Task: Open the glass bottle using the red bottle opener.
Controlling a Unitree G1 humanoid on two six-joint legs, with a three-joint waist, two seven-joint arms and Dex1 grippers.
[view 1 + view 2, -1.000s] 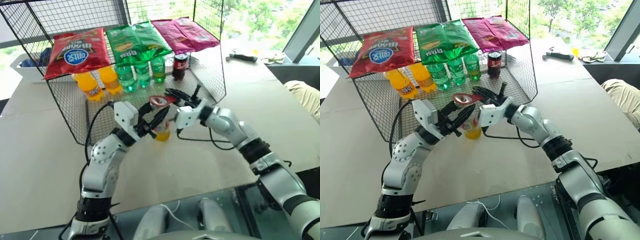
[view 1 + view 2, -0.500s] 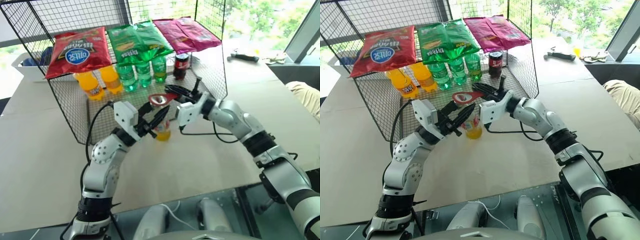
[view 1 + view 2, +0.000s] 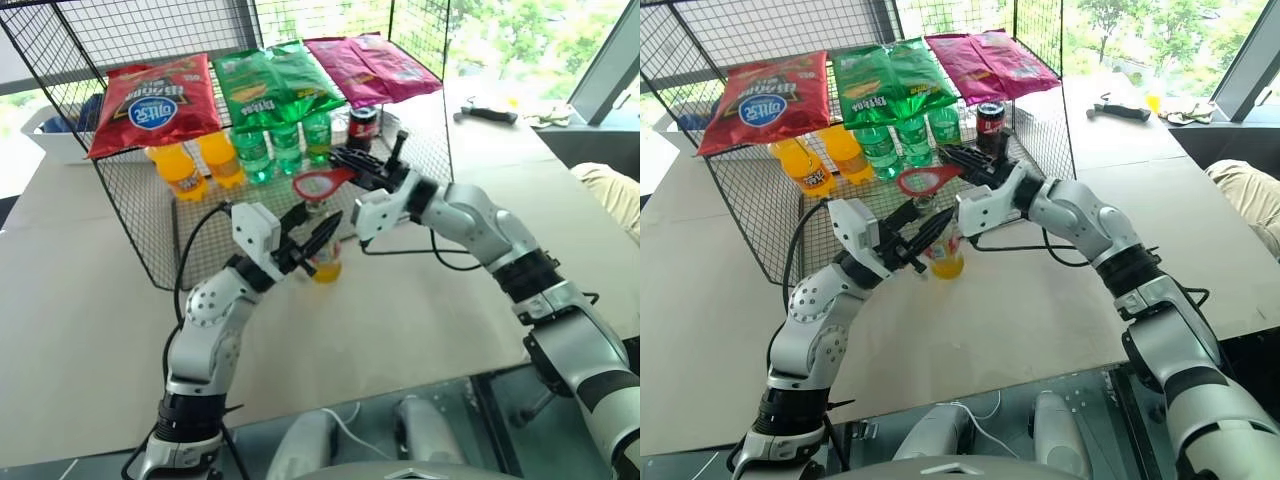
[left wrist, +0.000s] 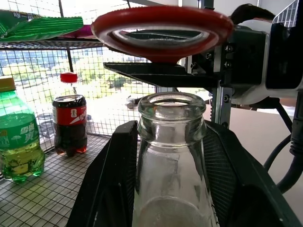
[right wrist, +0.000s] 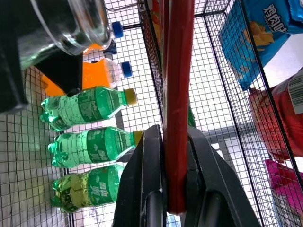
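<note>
My right gripper has the red bottle opener. It will let go of it on the table before the wire rack's cola end (image 3: pixel 412 251).
The glass bottle (image 3: pixel 325 264) stands on the table in front of the wire rack, with yellow liquid at its bottom. My left gripper (image 3: pixel 316 236) is shut on the bottle's neck, a black finger (image 4: pixel 111 179) on each side. In the left wrist view the bottle's mouth (image 4: pixel 170 106) carries no cap. The red bottle opener (image 3: pixel 314 184) hangs level a little above that mouth, apart from it. My right gripper (image 3: pixel 352 166) is shut on the opener's handle (image 5: pixel 176 94). The loop head (image 4: pixel 161 29) is over the bottle.
Close behind stands a black wire rack (image 3: pixel 140 215) with chip bags (image 3: pixel 155 100) on top. Inside it are orange soda bottles (image 3: pixel 178 170), green bottles (image 3: pixel 285 145) and a cola bottle (image 3: pixel 362 125). A white bin (image 3: pixel 50 135) sits far left and a dark tool (image 3: pixel 485 113) far right.
My right gripper has lifted the red opener from the bottle's mouth to a little above it. The left gripper and the bottle have stayed put.
</note>
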